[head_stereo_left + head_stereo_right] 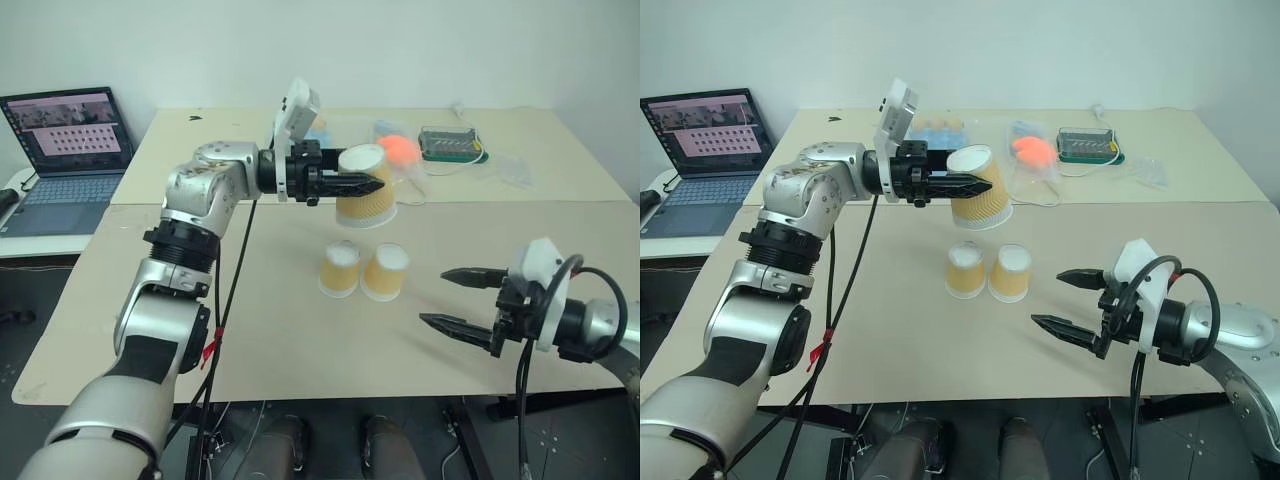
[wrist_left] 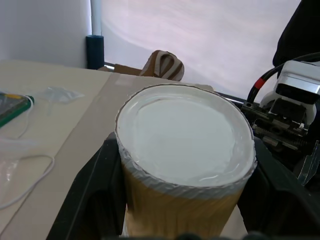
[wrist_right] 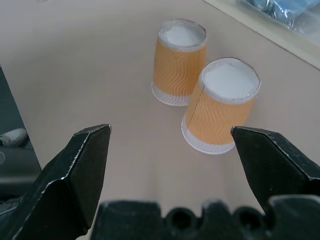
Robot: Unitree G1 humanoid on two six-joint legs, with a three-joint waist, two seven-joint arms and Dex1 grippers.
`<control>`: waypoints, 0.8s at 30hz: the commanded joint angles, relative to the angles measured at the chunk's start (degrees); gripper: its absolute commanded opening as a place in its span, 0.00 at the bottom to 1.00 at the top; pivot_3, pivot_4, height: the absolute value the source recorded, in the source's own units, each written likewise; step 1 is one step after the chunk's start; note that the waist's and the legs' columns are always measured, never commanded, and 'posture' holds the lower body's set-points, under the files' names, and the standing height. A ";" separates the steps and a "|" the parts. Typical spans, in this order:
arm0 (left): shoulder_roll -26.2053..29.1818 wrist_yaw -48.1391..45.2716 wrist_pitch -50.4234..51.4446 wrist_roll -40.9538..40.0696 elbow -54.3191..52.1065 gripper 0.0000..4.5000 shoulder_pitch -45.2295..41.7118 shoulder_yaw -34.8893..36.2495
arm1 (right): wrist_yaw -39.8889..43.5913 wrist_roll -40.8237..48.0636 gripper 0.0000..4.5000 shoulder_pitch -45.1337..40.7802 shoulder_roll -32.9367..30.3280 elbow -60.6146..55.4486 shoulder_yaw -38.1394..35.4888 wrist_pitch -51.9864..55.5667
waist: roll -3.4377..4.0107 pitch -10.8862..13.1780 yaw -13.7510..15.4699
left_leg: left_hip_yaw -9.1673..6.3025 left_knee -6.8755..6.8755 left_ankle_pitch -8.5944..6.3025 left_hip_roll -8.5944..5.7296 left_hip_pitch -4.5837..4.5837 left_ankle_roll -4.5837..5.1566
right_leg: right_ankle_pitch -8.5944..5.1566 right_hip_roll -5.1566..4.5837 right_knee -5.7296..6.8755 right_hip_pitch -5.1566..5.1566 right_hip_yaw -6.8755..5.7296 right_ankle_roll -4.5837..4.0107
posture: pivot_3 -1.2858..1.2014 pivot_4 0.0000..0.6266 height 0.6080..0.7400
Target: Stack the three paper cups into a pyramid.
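Note:
The raised paper cup will go down across both white bases of the standing pair [image 1: 367,257] from my left gripper.
Two tan-orange paper cups stand upside down side by side on the table, one on the left [image 1: 339,270] and one on the right [image 1: 385,272], their white bases up. They also show in the right wrist view as the far cup [image 3: 179,62] and the near cup [image 3: 221,105]. A third paper cup [image 1: 367,190] hangs in the air above and just behind the pair, base up, with my left gripper [image 1: 372,186] shut on its sides [image 2: 185,205]. My right gripper [image 1: 452,297] stands open above the table, to the right of the pair, with nothing between its fingers.
At the back of the table lie an orange ball [image 1: 399,151] in a clear bag, a dark green tray [image 1: 451,145], a white cable and more clear bags [image 1: 515,168]. An open laptop [image 1: 62,160] sits on a side table at the left.

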 commanded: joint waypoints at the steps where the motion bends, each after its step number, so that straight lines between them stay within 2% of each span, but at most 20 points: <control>1: -0.91 -2.71 -2.49 1.99 4.70 0.58 -4.06 0.63 | -0.78 0.86 1.00 1.15 0.36 -2.75 -3.60 -1.27 | 0.00 0.00 0.09 | 0.00 0.00 0.00 0.00 0.00 0.00 | 0.00 0.00 0.00 0.01 -0.01 0.00 | 0.52 0.24 0.80; 12: -6.90 -10.30 -7.95 9.66 16.81 0.58 -8.98 -2.50 | -2.40 1.23 1.00 3.29 1.04 -4.32 -5.06 -0.88 | -0.02 0.01 0.15 | 0.00 0.03 -0.01 -0.01 -0.02 0.01 | 0.01 -0.01 -0.01 0.03 -0.03 0.02 | 0.52 0.24 0.80; 24: -8.27 -14.83 -14.40 16.01 24.63 0.58 -12.10 -2.61 | -3.96 2.54 1.00 4.88 1.51 -5.79 -6.29 -0.49 | -0.03 0.01 0.08 | 0.01 0.04 -0.02 -0.01 -0.02 0.04 | 0.01 -0.01 0.00 0.05 -0.03 0.04 | 0.52 0.24 0.80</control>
